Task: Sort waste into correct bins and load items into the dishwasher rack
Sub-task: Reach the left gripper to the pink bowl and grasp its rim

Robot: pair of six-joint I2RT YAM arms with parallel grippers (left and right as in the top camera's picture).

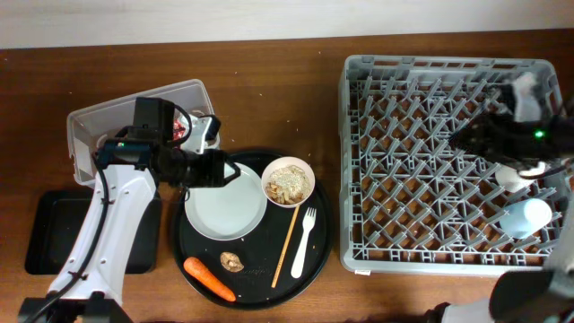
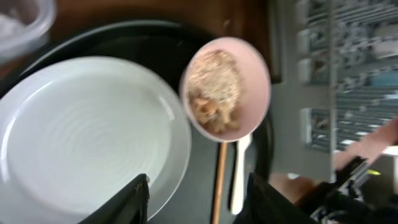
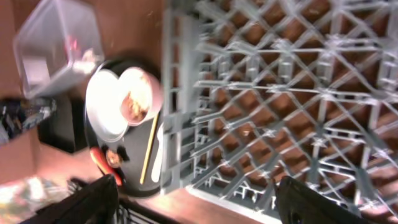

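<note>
The pink bowl is beside the wooden stick and the white fork. My left gripper should go there next and close on the bowl's near-side rim (image 1: 300, 204) (image 2: 231, 139), beside the stick and fork.
My left gripper (image 1: 228, 169) hovers open over the upper left rim of the white plate (image 1: 226, 206), nothing between its fingers (image 2: 134, 200). In the left wrist view the plate (image 2: 87, 143) lies below, with the pink bowl (image 2: 227, 93) of beige scraps to its right. The wooden stick (image 1: 287, 242), white fork (image 1: 303, 242), carrot (image 1: 209, 278) and brown lump (image 1: 232, 261) lie on the round black tray (image 1: 193, 260). My right gripper (image 1: 473, 136) is open and empty above the grey rack (image 1: 430, 161). A light-blue cup (image 1: 526, 216) and a white cup (image 1: 515, 177) stand in the rack.
The clear tub (image 1: 108, 121) at the back left holds a red wrapper (image 1: 179, 128) and white paper. A shallow black rectangular tray (image 1: 54, 233) lies at the front left, beside my left arm. The right wrist view shows the rack (image 3: 280, 93) and the tub (image 3: 59, 50).
</note>
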